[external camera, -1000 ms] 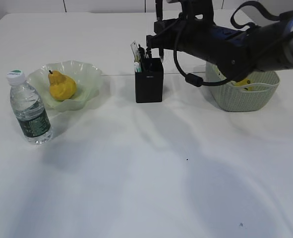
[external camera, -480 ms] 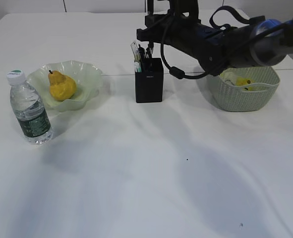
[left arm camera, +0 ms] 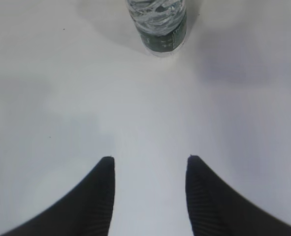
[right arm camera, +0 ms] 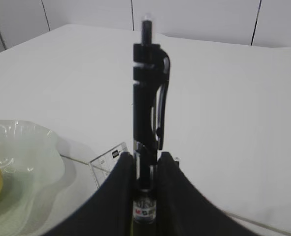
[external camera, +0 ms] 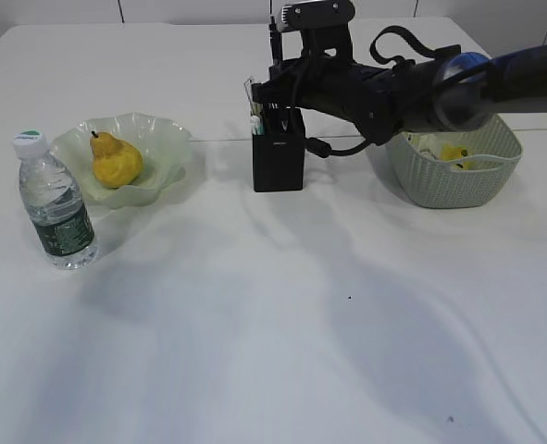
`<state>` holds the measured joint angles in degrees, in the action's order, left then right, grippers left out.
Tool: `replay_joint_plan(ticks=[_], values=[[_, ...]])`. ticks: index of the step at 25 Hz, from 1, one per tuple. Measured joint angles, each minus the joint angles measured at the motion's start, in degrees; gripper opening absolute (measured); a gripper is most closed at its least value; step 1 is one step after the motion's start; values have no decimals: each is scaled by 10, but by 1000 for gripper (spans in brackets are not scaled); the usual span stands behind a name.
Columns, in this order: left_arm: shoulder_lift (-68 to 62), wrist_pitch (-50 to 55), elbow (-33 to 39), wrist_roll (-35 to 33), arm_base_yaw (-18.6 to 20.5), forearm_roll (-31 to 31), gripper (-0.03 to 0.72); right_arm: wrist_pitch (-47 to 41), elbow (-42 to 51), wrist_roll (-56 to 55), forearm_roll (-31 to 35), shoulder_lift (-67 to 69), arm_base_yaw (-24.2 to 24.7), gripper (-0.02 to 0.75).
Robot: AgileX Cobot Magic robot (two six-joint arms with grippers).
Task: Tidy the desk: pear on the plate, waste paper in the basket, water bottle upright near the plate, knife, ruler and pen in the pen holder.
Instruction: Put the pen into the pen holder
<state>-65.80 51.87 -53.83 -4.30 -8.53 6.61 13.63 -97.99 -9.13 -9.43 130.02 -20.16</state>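
My right gripper is going to release the black pen inside the black pen holder (external camera: 281,118), which already has the clear ruler in it.
My right gripper (right arm camera: 145,156) is shut on a black pen (right arm camera: 146,88), which stands up between its fingers. In the exterior view that gripper (external camera: 271,92) hangs right over the black pen holder (external camera: 278,153). The clear ruler (right arm camera: 108,164) sticks out of the holder; I cannot pick out the knife among the holder's contents. The yellow pear (external camera: 116,159) lies on the green plate (external camera: 162,139). The water bottle (external camera: 55,199) stands upright beside the plate. Waste paper (external camera: 451,151) lies in the basket (external camera: 453,180). My left gripper (left arm camera: 150,162) is open and empty over the desk (left arm camera: 86,98), short of the water bottle (left arm camera: 157,24).
My right arm (external camera: 403,88) spans from the right edge over the basket to the pen holder. A seam in the desk (external camera: 217,141) runs behind the plate and the holder.
My right arm has swung left and come lower over the pen holder, still holding the pen. The plate, pear, bottle and basket have stayed put.
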Motion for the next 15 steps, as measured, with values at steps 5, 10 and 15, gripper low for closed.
replay_joint_plan(ticks=[5,10,15], values=[[0,0,0,0,0,0,329,-14,-1,0,0,13,2,113],[0,0,0,0,0,0,329,-12,-1,0,0,16,12,113],[0,0,0,0,0,0,329,-11,-3,0,0,20,16,113]])
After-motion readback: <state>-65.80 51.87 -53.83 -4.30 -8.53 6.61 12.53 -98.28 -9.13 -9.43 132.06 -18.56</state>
